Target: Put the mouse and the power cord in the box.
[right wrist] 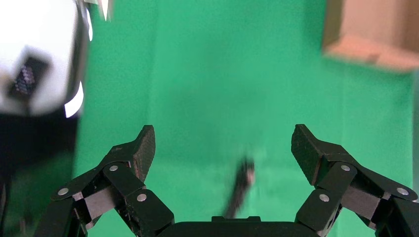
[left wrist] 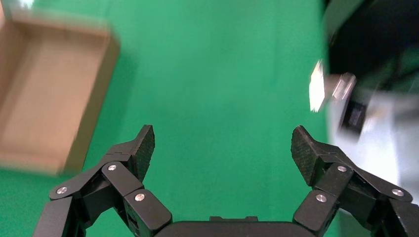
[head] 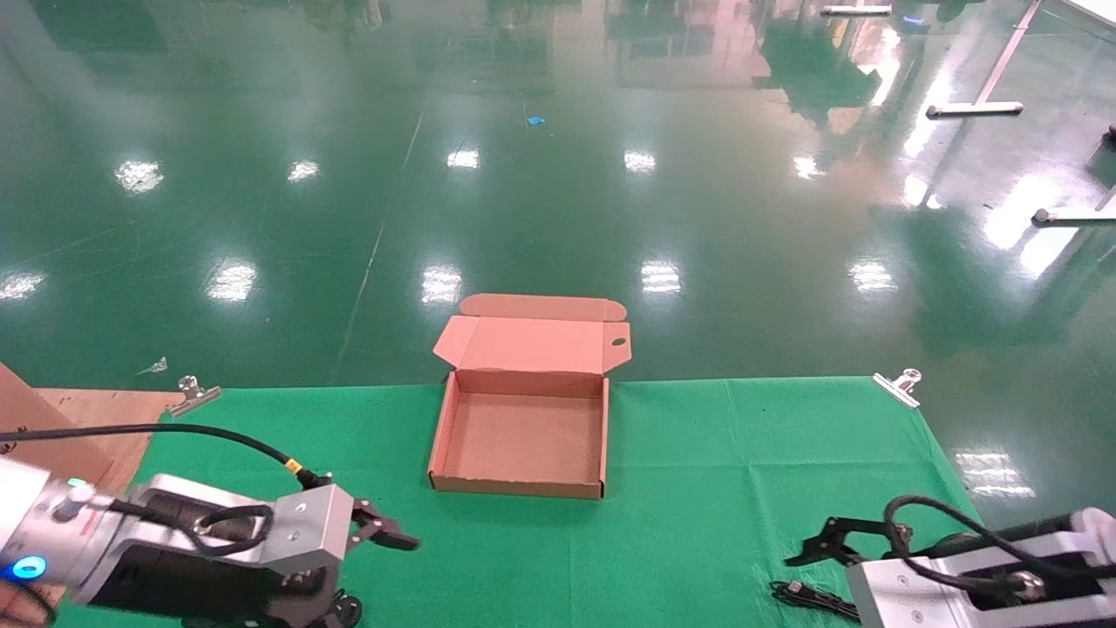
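Note:
Next, my left gripper should go to the bundled loops (head: 309, 613) behind the round plug of the power cord and close there.
The box (head: 521, 436) stands open and empty at the middle of the table's far edge, its lid folded back. It also shows in the left wrist view (left wrist: 44, 98) and the right wrist view (right wrist: 375, 34). My left gripper (head: 370, 571) hovers open over the cloth at the near left, with nothing between its fingers (left wrist: 222, 136). My right gripper (head: 815, 558) is open at the near right (right wrist: 223, 133). A thin black cable end (head: 806, 597) lies on the cloth just below it, blurred in the right wrist view (right wrist: 242, 185). The mouse is out of view, and the power cord partly shows at the near left, below my left gripper.
A green cloth (head: 741, 480) covers the table, held by metal clips at the far corners (head: 193, 394) (head: 900, 386). A plain brown board (head: 52, 427) lies at the far left. Beyond the table is glossy green floor.

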Robot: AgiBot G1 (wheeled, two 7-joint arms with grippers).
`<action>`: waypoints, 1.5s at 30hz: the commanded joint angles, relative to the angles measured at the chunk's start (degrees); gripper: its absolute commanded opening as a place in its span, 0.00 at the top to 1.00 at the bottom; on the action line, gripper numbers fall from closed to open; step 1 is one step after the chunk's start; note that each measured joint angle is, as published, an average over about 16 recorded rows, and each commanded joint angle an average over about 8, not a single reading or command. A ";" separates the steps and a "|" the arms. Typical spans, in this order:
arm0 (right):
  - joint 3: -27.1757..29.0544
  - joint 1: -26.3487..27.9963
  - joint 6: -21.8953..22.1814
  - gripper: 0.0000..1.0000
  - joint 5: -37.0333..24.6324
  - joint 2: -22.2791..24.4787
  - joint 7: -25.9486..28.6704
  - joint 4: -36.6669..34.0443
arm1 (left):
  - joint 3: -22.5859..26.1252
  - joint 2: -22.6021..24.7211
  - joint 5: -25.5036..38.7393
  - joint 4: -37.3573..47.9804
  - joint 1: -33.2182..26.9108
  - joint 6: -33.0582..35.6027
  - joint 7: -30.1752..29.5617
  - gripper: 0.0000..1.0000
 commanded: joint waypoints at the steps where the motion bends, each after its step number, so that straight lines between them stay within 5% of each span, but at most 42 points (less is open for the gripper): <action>1: -2.79 2.44 0.16 0.00 -5.36 -1.26 -1.95 -1.42 | 2.58 1.45 5.09 2.99 -2.70 -0.09 1.22 0.00; 7: -5.92 5.09 5.08 0.00 -13.47 -5.91 -8.84 -11.81 | 8.50 6.12 16.89 12.40 -5.99 -3.26 4.36 0.00; 13: -7.36 6.09 10.18 0.00 -16.37 -11.27 -16.51 -25.16 | 10.99 8.97 22.12 22.41 -6.60 -7.86 8.44 0.00; 24: -8.06 7.59 20.01 0.00 -17.68 -19.69 -29.39 -46.47 | 10.18 11.77 22.06 36.25 -6.13 -16.97 15.25 0.00; 34: -7.62 8.43 29.49 0.00 -17.74 -23.45 -34.15 -55.77 | 9.67 14.62 21.36 44.31 -6.04 -20.57 18.85 0.00; 45: -6.94 9.19 29.25 0.00 -16.72 -24.13 -36.50 -60.05 | 7.96 15.26 18.94 49.16 -6.45 -22.35 20.78 0.00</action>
